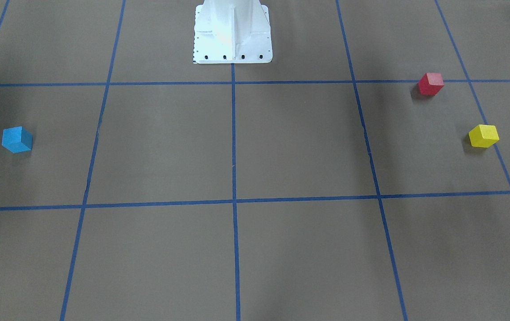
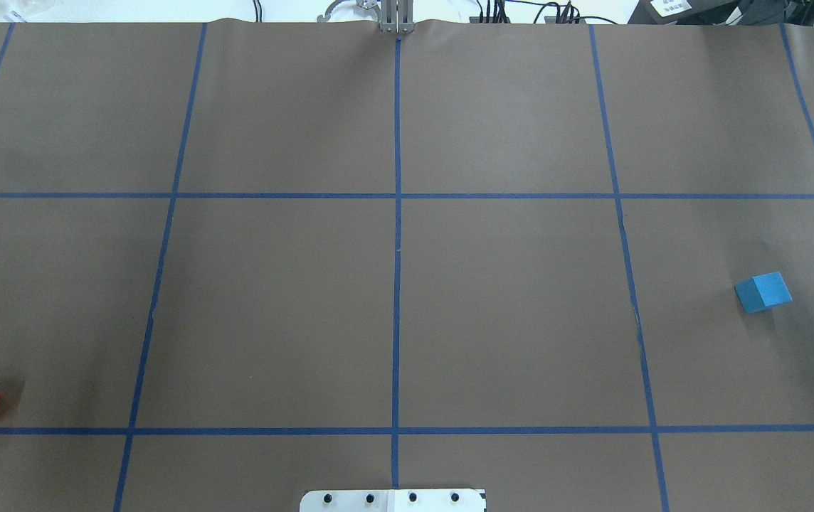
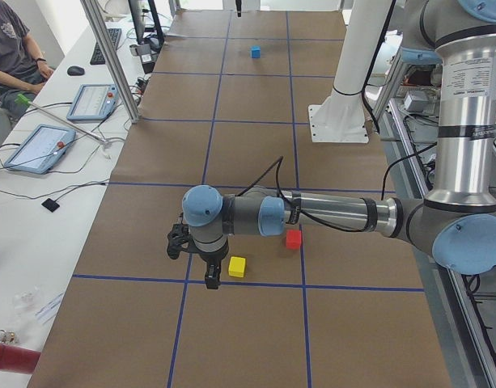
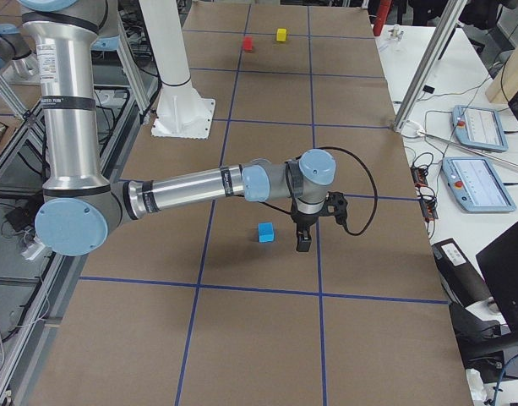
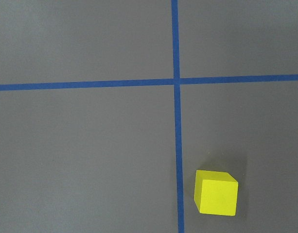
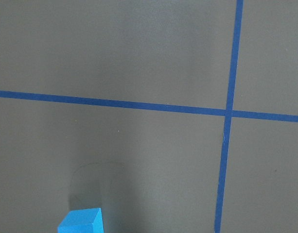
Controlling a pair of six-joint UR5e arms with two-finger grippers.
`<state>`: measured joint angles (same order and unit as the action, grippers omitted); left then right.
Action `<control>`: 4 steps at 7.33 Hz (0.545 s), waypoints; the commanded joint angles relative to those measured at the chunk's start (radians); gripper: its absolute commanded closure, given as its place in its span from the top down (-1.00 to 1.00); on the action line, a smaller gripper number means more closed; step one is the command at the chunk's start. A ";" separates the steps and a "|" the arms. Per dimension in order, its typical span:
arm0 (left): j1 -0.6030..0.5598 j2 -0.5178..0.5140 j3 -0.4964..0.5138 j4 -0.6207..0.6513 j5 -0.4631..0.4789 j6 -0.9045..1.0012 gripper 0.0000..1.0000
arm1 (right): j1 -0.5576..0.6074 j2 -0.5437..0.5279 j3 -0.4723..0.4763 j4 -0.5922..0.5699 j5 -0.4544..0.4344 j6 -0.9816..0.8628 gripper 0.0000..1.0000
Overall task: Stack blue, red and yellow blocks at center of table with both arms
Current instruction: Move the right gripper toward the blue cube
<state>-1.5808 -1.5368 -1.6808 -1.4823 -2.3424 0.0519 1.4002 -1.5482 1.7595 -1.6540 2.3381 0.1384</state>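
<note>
My right gripper is to act next. It should close on the upper half of the blue block (image 1: 17,134) (image 6: 82,218), with its fingers placed on opposite sides.
Three blocks lie apart on the brown table (image 1: 299,142). The blue block (image 1: 16,139) sits far out on my right side (image 2: 763,291). On my left side are the red block (image 1: 430,83) and the yellow block (image 1: 483,136). The left gripper (image 3: 211,279) hangs high above the table, well clear of the yellow block (image 3: 237,266), with the red block (image 3: 293,238) a little farther off. The right gripper (image 4: 303,243) hangs high above the table, well clear of the blue block (image 4: 266,233). Neither holds a block; I cannot tell whether either is open or shut. The wrist views show the yellow block (image 5: 216,192) and the blue block (image 6: 83,221), no fingers.
The white bolted base (image 1: 232,31) stands at the table's robot-side edge. A seated person (image 3: 9,48) and tablets (image 3: 45,145) are at a side bench behind an aluminium post (image 3: 110,56). More tablets (image 4: 478,182) lie beyond the table's far edge.
</note>
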 commanded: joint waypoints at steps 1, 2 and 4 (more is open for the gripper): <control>0.002 0.006 -0.003 -0.003 0.002 0.008 1.00 | -0.016 -0.019 0.024 0.007 0.053 0.001 1.00; 0.002 0.006 -0.010 -0.003 0.000 0.008 1.00 | -0.062 -0.033 0.059 0.007 0.053 0.018 1.00; 0.002 0.006 -0.016 -0.004 -0.002 0.009 1.00 | -0.140 -0.050 0.072 0.007 0.038 0.095 1.00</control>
<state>-1.5785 -1.5312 -1.6924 -1.4852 -2.3432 0.0600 1.3144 -1.5876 1.8218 -1.6477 2.3834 0.1942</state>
